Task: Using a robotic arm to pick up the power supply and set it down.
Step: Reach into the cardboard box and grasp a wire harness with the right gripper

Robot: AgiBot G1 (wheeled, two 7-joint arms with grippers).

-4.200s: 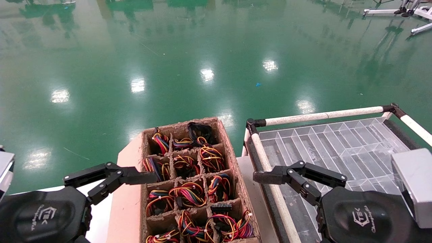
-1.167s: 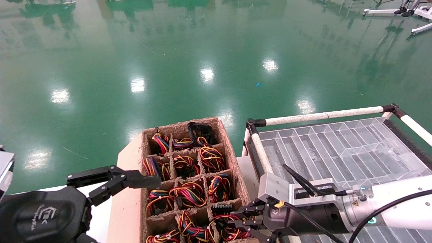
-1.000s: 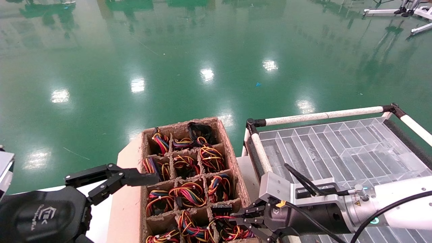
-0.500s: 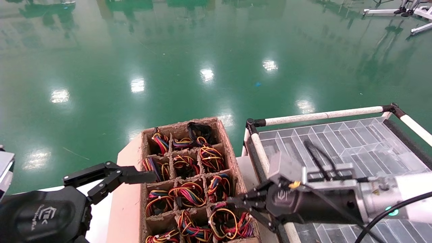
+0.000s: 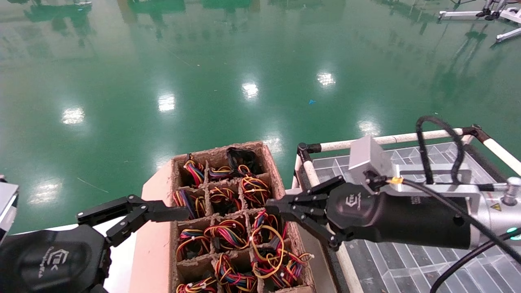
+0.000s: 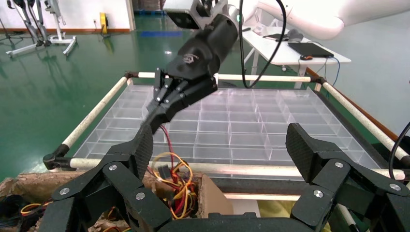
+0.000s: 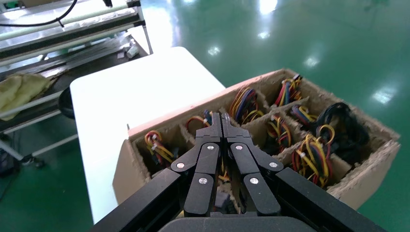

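Observation:
Next, I open my right gripper, go lower and grip the thick bundle in its compartment [image 5: 284, 271] before lifting, because it pinches just a thin red wire above the loose bundle.
My right gripper [image 5: 272, 209] hangs over the right side of the brown cardboard divider tray [image 5: 281, 179], its fingers pressed shut on wires of the power supply. From the fingertips a loose bundle of red, yellow and black wires [image 5: 266, 244] trails down into a near-right compartment. The power supply's body is hidden. In the left wrist view the right gripper [image 6: 147, 126] pinches a red wire above the bundle [image 6: 169, 179]. My left gripper [image 6: 220, 145] stands open and empty at the tray's left side.
Other compartments hold several tied wire bundles [image 5: 228, 234]. Right of the tray, a clear plastic compartment grid [image 5: 427, 162] lies in a rack of white tubes [image 5: 390, 139]. The tray rests on a white table, with a pinkish flap at its left side. Green floor lies beyond.
The right arm came in from the right, lowered into the near-right compartment, shut on the wires and has risen, pulling the bundle partly up. The left gripper has stayed in place.

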